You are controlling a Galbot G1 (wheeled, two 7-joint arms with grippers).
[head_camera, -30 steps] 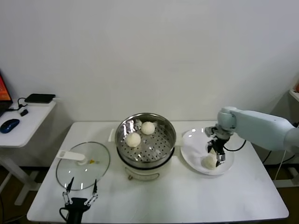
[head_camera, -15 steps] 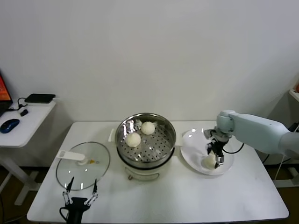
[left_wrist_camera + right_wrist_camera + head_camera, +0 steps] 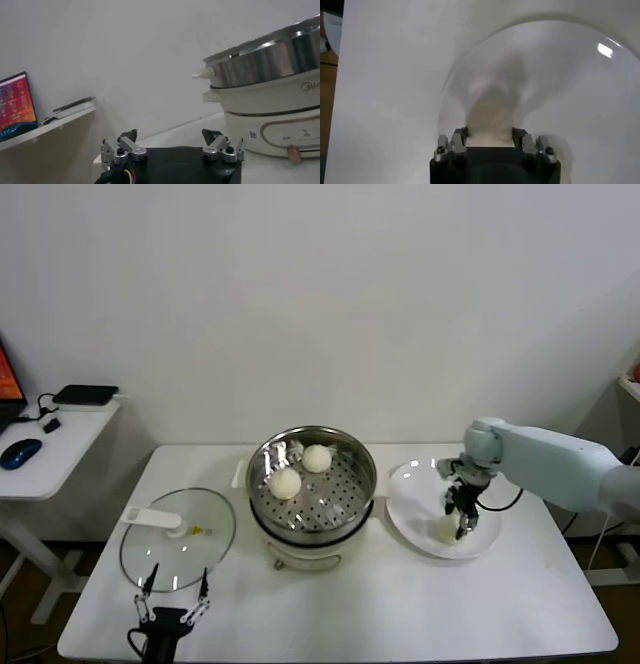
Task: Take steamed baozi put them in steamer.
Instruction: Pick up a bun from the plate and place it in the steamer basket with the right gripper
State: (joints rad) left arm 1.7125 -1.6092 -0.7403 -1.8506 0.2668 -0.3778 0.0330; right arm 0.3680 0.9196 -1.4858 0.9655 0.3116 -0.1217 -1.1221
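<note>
Next, my right gripper releases its baozi on the front part of the steamer's tray [image 3: 308, 507], next to the nearer baozi. Its baozi still rests on the white plate.
The steel steamer [image 3: 362, 484] stands mid-table with two baozi on its perforated tray, one [image 3: 317, 458] farther back and one [image 3: 286, 483] nearer. My right gripper [image 3: 455, 522] is down on the white plate [image 3: 405, 494], its fingers closed against both sides of a third baozi [image 3: 445, 530] that still rests on the plate. In the right wrist view that baozi [image 3: 490, 115] fills the gap of the gripper [image 3: 490, 136] over the plate [image 3: 570, 75]. My left gripper [image 3: 172, 592] is open and parked at the front left edge. It is also open in the left wrist view [image 3: 170, 137].
The glass lid [image 3: 178, 539] with a white handle lies flat left of the steamer. The steamer's side and white base [image 3: 270, 105] show close in the left wrist view. A side table with a mouse [image 3: 20, 452] stands at the far left.
My right gripper has come down over the baozi on the plate and now has it between its fingers. The left arm has not moved.
</note>
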